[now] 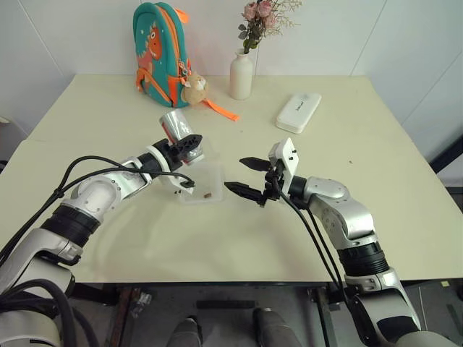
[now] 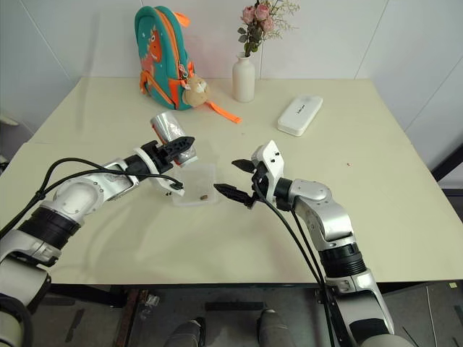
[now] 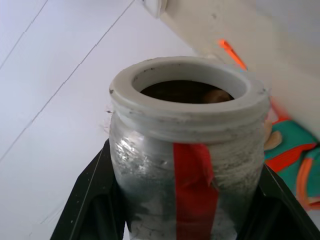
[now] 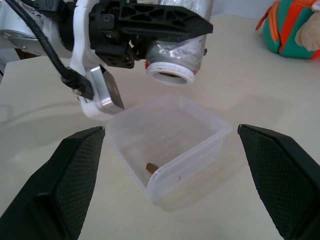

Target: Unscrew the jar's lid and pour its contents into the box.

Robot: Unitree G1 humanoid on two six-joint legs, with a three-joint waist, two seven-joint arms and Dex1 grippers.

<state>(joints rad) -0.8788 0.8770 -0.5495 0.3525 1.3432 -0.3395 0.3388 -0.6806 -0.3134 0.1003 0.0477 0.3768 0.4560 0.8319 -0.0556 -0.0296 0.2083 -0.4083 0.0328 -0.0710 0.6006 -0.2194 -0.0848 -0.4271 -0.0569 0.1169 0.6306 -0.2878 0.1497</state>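
Note:
The robot's left gripper will release the jar on the bare table [image 1: 125,176] next to the box, across from the right gripper.
My left gripper [image 1: 189,147] is shut on the jar [image 1: 173,124], a greyish plastic cylinder with a red stripe [image 3: 192,185]. The jar is tipped, its open white-rimmed mouth [image 4: 172,75] pointing down over the box [image 4: 195,150]. The box is a clear shallow tray standing on the table between my two grippers. Dark contents [image 3: 180,92] show inside the jar's mouth. One brown bit [image 4: 150,167] lies in the box near its front wall. My right gripper [image 1: 234,173] stands open just to the right of the box, with nothing between its fingers. The lid is out of view.
At the back of the cream table [image 1: 108,238] stand a teal and orange backpack [image 1: 160,47] with a plush toy [image 1: 194,88] and a white vase of flowers [image 1: 241,74]. A white oblong case [image 1: 298,112] lies at the back right.

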